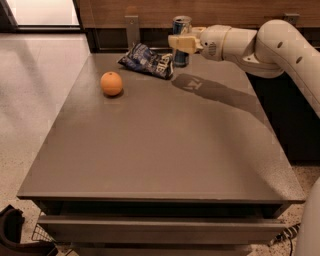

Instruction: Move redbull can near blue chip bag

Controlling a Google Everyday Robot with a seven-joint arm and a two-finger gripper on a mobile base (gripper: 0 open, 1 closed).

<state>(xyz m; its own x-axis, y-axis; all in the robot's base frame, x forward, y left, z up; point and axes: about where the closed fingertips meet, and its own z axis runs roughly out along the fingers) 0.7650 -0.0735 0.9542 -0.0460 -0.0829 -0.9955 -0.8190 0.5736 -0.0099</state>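
Note:
Next, I let go of the redbull can, now held at the table's far edge, upright on the table (184, 79), next to the arm-side end of the blue chip bag.
The redbull can (181, 26) is upright, blue and silver, at the far edge of the table. My gripper (180, 43) is shut on the redbull can around its middle, and the white arm reaches in from the right. The blue chip bag (146, 61) lies crumpled on the table just left of the can, its right end almost under it. The can's base hangs just above the tabletop or touches it; I cannot tell which.
A round orange fruit (111, 83) sits on the grey table (160, 150) left of centre, nearer than the bag. A dark wooden wall (225, 10) runs behind the table's far edge. The arm's shadow (210, 90) falls on the table.

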